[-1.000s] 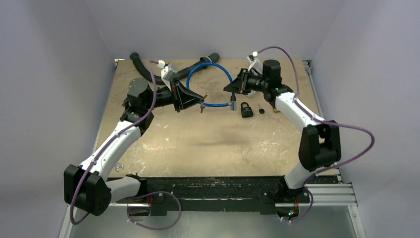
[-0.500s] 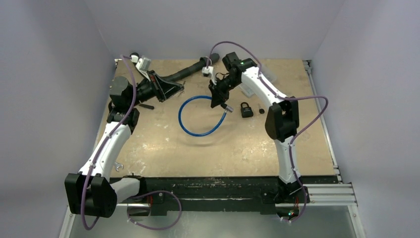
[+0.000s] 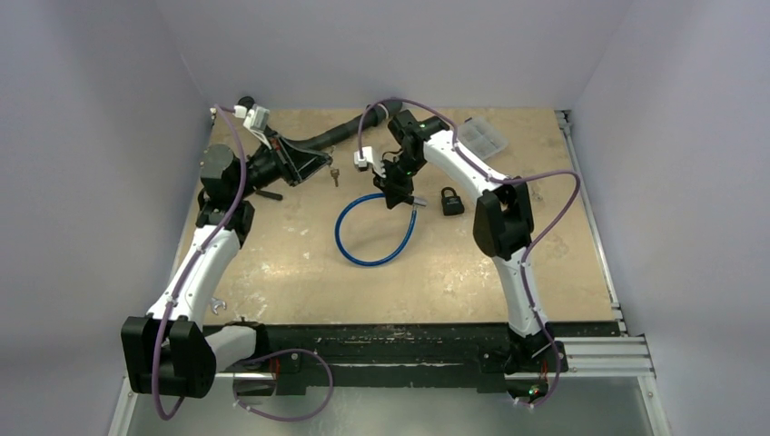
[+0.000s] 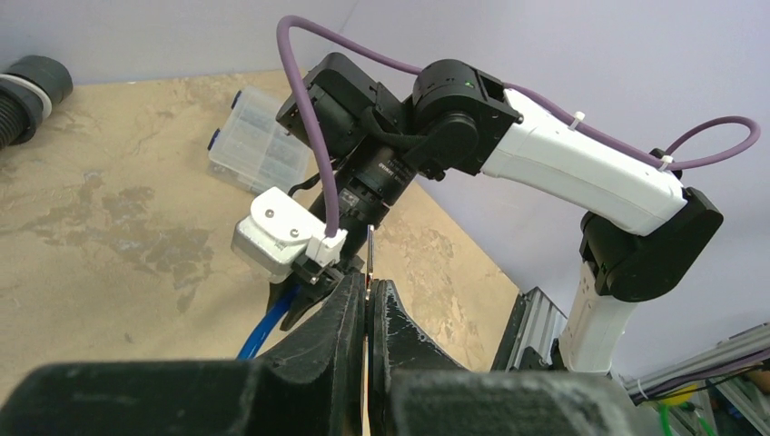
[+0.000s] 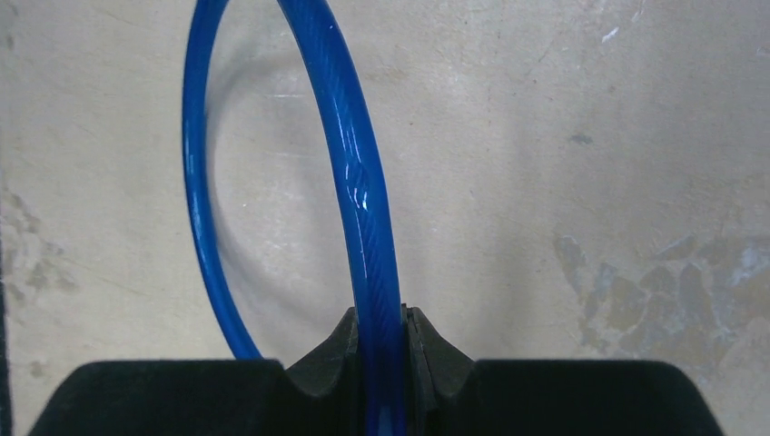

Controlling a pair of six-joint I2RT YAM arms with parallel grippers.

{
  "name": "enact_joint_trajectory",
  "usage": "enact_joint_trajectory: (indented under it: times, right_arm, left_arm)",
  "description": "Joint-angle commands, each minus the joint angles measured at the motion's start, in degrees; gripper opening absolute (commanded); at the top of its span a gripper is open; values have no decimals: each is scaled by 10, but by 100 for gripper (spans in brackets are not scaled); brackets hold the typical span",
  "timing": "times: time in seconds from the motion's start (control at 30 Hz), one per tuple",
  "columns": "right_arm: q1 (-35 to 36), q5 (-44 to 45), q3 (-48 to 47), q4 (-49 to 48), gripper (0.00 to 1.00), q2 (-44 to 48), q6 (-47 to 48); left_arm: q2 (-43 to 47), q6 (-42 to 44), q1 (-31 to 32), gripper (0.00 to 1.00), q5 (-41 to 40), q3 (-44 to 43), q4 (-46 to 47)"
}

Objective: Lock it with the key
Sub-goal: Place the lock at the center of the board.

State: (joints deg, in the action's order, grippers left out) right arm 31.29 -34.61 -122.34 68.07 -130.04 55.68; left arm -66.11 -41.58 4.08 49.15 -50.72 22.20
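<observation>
Next, my right gripper releases the blue cable on the bare table (image 3: 359,202) between the key and the black padlock. The cable now loops over the table's middle.
My left gripper (image 3: 325,164) is shut on a thin metal key (image 4: 370,259) whose blade sticks out past the fingertips; the key (image 3: 334,175) hangs above the table's back left. My right gripper (image 3: 397,197) is shut on a blue cable (image 3: 363,262) that loops over the middle of the table. In the right wrist view the cable (image 5: 363,200) runs up from between the fingers. A small black padlock (image 3: 449,202) stands just right of the right gripper, apart from it. The left wrist view shows the right gripper's wrist camera (image 4: 281,234) and the cable (image 4: 261,329) ahead of the key.
A black corrugated hose (image 3: 343,134) lies along the back edge behind both grippers. A clear plastic box (image 3: 481,138) sits at the back right, also in the left wrist view (image 4: 259,150). The right arm's link (image 3: 495,218) stands right of the padlock.
The right gripper has carried the cable left and towards the table's middle. The left gripper has drawn back to the left, away from the cable end, holding the key.
</observation>
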Motion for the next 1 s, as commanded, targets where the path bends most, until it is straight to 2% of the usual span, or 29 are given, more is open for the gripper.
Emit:
enact_joint_trajectory:
  times: [0.0, 0.23, 0.33, 0.4, 0.43, 0.5, 0.57, 0.7, 0.87, 0.97]
  right_arm:
    - [18, 31, -21, -45, 3, -6, 41]
    - [34, 58, -10, -133, 8, -11, 29]
    - [39, 60, -13, -147, 18, -18, 12]
    - [44, 62, -16, -159, 19, -22, -6]
    - [46, 63, -16, -164, 18, -23, -17]
    - [46, 60, -16, -178, 6, -29, -49]
    - [47, 42, -18, -195, 0, -35, -91]
    - [43, 29, -9, -237, 0, -40, -206]
    - [25, 27, 78, -328, 0, -9, -334]
    - [12, 35, 99, -359, 0, -8, -398]
  left_arm:
    - [10, -13, -9, 0, -8, 2, 24]
    - [16, -13, -11, 0, -8, 10, 22]
    - [19, -13, -12, 0, -8, 15, 21]
    - [19, -13, -12, 0, -9, 17, 22]
    - [19, -13, -12, 0, -9, 17, 23]
    - [19, -14, -12, 0, -8, 17, 25]
    - [18, -17, -13, 0, -7, 18, 28]
    - [19, -21, -13, 0, -4, 20, 32]
    - [24, -55, -20, 0, -7, 26, 58]
    - [22, -62, -25, 0, -5, 27, 69]
